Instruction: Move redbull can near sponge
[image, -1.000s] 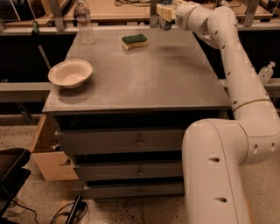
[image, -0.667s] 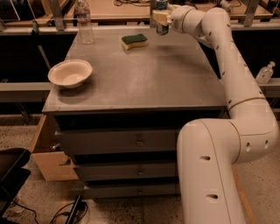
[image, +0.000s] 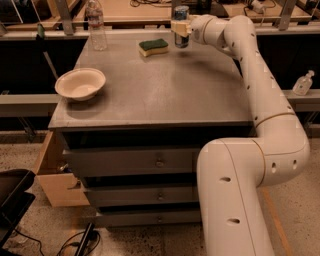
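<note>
Next, my gripper sets the redbull can down upright on the grey cabinet top a small gap (image: 183, 53) beside the sponge.
The redbull can (image: 181, 25), blue and silver with a silver top, is held upright just above the far edge of the grey cabinet top (image: 165, 90), just right of the sponge. The sponge (image: 153, 47) is yellow with a dark green top and lies flat at the far middle. My gripper (image: 180, 27) reaches in from the right on the white arm (image: 250, 65) and is shut on the can. The can's base is just above the surface.
A clear plastic bottle (image: 95, 25) stands at the far left corner. A cream bowl (image: 80, 84) sits near the left edge. An open cardboard box sits on the floor at the lower left. A small bottle (image: 302, 83) stands on the right ledge.
The gripper has carried the can to the left, closer to the sponge. The sponge, bowl and bottle have stayed in place.
</note>
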